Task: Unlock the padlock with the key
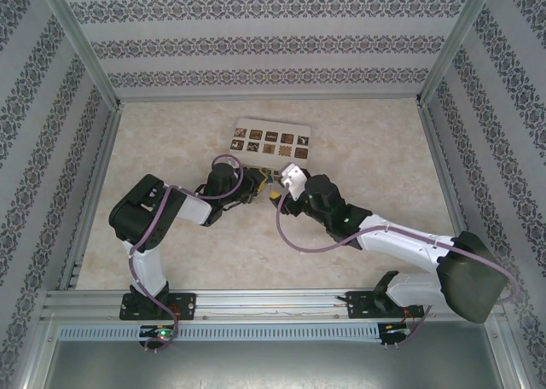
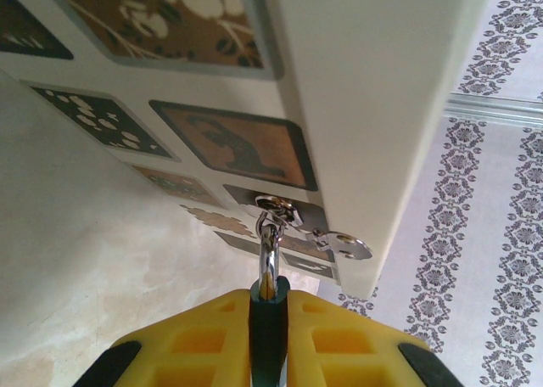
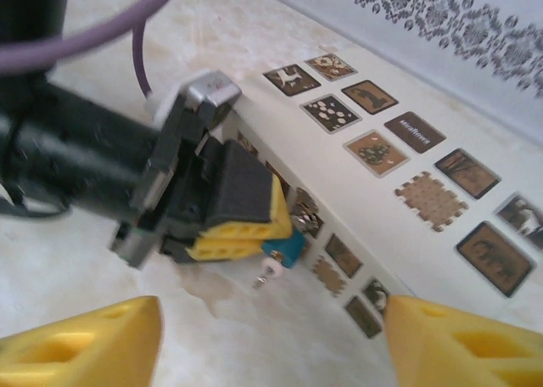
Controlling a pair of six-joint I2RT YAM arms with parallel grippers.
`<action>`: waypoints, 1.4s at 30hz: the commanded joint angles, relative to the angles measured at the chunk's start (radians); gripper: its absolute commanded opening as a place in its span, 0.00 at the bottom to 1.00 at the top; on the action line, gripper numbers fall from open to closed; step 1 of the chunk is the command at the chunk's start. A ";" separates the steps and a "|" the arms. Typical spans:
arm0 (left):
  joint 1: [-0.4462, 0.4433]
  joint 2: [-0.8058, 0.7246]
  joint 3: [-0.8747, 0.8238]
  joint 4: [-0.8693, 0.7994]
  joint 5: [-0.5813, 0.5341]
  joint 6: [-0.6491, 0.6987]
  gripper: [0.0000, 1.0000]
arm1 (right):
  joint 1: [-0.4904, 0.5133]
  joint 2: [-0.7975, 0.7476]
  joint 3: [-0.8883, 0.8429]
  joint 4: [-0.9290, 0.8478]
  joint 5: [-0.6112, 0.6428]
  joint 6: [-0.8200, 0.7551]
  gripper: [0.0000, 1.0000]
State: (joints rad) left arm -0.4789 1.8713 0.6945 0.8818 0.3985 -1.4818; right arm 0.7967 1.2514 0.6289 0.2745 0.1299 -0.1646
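Note:
The key sticks out of the padlock at a slant to my open right gripper. Next, my right gripper swings round and pinches the key's outer end (image 3: 260,282).
The padlock (image 3: 284,249) has a small blue body, and its silver shackle (image 2: 268,255) runs through the metal hasp (image 2: 280,210) on the cream box (image 2: 373,98). My left gripper (image 2: 269,295) is shut on the blue body, yellow fingers (image 3: 242,226) pressed on both sides. A small key (image 3: 268,273) with a white collar sticks out of the padlock's underside. My right gripper (image 3: 271,312) is open wide just in front of the key, touching nothing. From above, both grippers (image 1: 256,187) (image 1: 278,193) meet at the box's near edge.
The cream box (image 1: 271,140) with dark square pictures lies flat mid-table. Patterned walls and metal rails (image 1: 94,193) enclose the marbled tabletop (image 1: 367,150). A purple cable (image 1: 294,235) loops beside the right arm.

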 commanded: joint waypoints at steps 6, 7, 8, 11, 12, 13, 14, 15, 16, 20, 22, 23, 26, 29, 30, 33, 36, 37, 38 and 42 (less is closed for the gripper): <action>-0.011 -0.024 0.036 0.024 0.036 -0.010 0.14 | 0.012 0.006 0.038 0.002 0.183 -0.360 0.98; -0.012 -0.023 0.037 0.023 0.038 -0.012 0.14 | 0.012 0.014 0.041 0.005 0.190 -0.372 0.98; -0.011 -0.022 0.037 0.025 0.038 -0.013 0.14 | 0.012 0.023 0.044 -0.002 0.188 -0.388 0.99; -0.011 -0.024 0.037 0.028 0.037 -0.016 0.14 | 0.013 0.051 0.050 -0.032 0.164 -0.437 0.98; -0.011 -0.024 0.037 0.027 0.038 -0.017 0.14 | 0.014 0.059 0.048 -0.031 0.161 -0.447 0.96; -0.011 -0.023 0.038 0.027 0.037 -0.017 0.14 | 0.015 0.067 0.048 -0.032 0.154 -0.457 0.94; -0.011 -0.024 0.038 0.026 0.037 -0.017 0.14 | 0.015 0.077 0.049 -0.036 0.145 -0.463 0.93; -0.010 -0.024 0.038 0.026 0.039 -0.018 0.14 | 0.015 0.087 0.053 -0.043 0.134 -0.467 0.91; -0.011 -0.023 0.038 0.026 0.040 -0.020 0.14 | 0.015 0.099 0.060 -0.055 0.122 -0.468 0.88; -0.011 -0.021 0.039 0.030 0.040 -0.024 0.14 | 0.022 0.159 0.089 -0.088 0.092 -0.466 0.80; -0.010 -0.021 0.038 0.030 0.039 -0.027 0.14 | 0.027 0.188 0.099 -0.090 0.084 -0.460 0.76; -0.011 -0.020 0.039 0.028 0.040 -0.028 0.14 | 0.029 0.202 0.105 -0.089 0.082 -0.452 0.74; -0.011 -0.020 0.040 0.028 0.041 -0.027 0.14 | 0.030 0.238 0.120 -0.081 0.077 -0.415 0.71; -0.011 -0.017 0.041 0.028 0.041 -0.027 0.14 | 0.030 0.270 0.123 -0.057 0.064 -0.394 0.67; -0.011 -0.018 0.043 0.029 0.042 -0.026 0.14 | 0.030 0.279 0.124 -0.054 0.062 -0.392 0.65; -0.012 -0.017 0.043 0.027 0.043 -0.027 0.14 | 0.030 0.310 0.132 -0.041 0.063 -0.387 0.62; -0.011 -0.018 0.040 0.028 0.042 -0.028 0.14 | 0.029 0.334 0.137 -0.027 0.069 -0.388 0.57; -0.011 -0.018 0.039 0.028 0.042 -0.028 0.14 | 0.029 0.340 0.138 -0.020 0.072 -0.386 0.56; -0.012 -0.017 0.039 0.029 0.041 -0.028 0.14 | 0.027 0.345 0.139 -0.013 0.073 -0.386 0.55; -0.010 -0.019 0.037 0.035 0.038 -0.031 0.14 | 0.026 0.363 0.146 0.006 0.072 -0.385 0.53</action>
State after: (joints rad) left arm -0.4786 1.8713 0.7048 0.8738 0.4110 -1.5005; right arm 0.8162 1.5963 0.7444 0.2386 0.2085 -0.5713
